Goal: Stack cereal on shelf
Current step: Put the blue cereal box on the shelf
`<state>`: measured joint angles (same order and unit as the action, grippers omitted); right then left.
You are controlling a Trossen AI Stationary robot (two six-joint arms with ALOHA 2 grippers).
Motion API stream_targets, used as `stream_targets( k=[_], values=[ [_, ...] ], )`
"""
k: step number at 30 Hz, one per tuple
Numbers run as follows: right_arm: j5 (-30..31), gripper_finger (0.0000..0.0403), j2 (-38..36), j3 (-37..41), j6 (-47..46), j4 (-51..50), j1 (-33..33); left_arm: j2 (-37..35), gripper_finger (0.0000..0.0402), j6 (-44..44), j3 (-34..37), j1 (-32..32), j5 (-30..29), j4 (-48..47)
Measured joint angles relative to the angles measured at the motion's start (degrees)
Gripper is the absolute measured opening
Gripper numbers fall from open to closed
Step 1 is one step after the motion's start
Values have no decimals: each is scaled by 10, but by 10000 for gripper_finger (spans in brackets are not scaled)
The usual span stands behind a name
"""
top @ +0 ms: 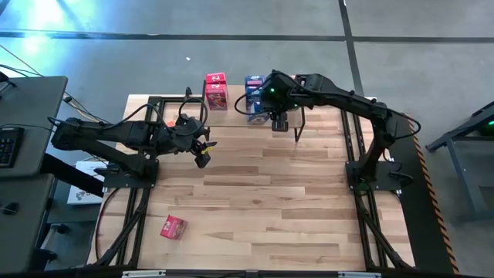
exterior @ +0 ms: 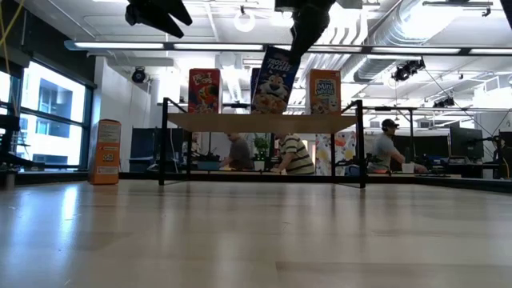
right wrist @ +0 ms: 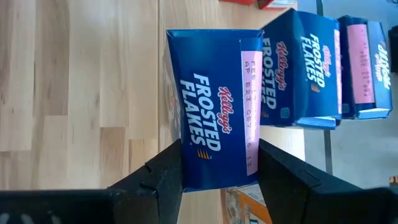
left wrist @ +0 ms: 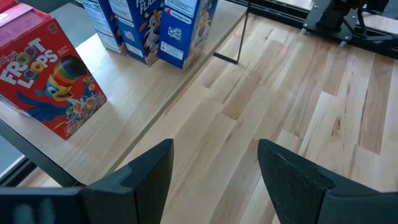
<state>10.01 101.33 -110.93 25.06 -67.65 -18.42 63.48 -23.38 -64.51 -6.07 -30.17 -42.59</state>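
I need to use my right gripper to set the blue Frosted Flakes box on the shelf's near edge [top: 255,115] [right wrist: 214,102], against the row of blue boxes. The held box is now over the shelf's middle.
The shelf [exterior: 260,122] stands at the table's far side. On it stand a red Froot Loops box [exterior: 204,90], an orange Mini-Wheats box [exterior: 324,90] and blue Frosted Flakes boxes [right wrist: 305,68]. My right gripper [right wrist: 217,155] is shut on another blue Frosted Flakes box [exterior: 274,80] over the shelf's middle [top: 279,122]. My left gripper [left wrist: 214,168] is open and empty above the table, in front of the shelf's left part [top: 202,154]. A pink-red box [top: 173,227] lies on the table at the near left. My right gripper pinches the blue box between its two fingers at one end of its top panel [right wrist: 214,168], one finger on each broad face. The fingers come from above, pointing down. The box hangs tilted, its lower end [exterior: 262,109] at the shelf top; whether it rests there I cannot tell.
An orange box [exterior: 106,152] stands upright on the table left of the shelf. The arms' black base frames [top: 127,208] run along the table's left and right sides. People sit in the room behind the shelf [exterior: 296,156]. Bare tabletop [top: 270,201] lies in front of the shelf.
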Motion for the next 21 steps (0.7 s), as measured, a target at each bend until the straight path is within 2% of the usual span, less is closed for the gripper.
stream_targets(
  k=[21],
  values=[
    [-11, 172, 12, 0, 35, 27, -12, 0, 223, 0, 0, 0, 0, 0]
  ],
)
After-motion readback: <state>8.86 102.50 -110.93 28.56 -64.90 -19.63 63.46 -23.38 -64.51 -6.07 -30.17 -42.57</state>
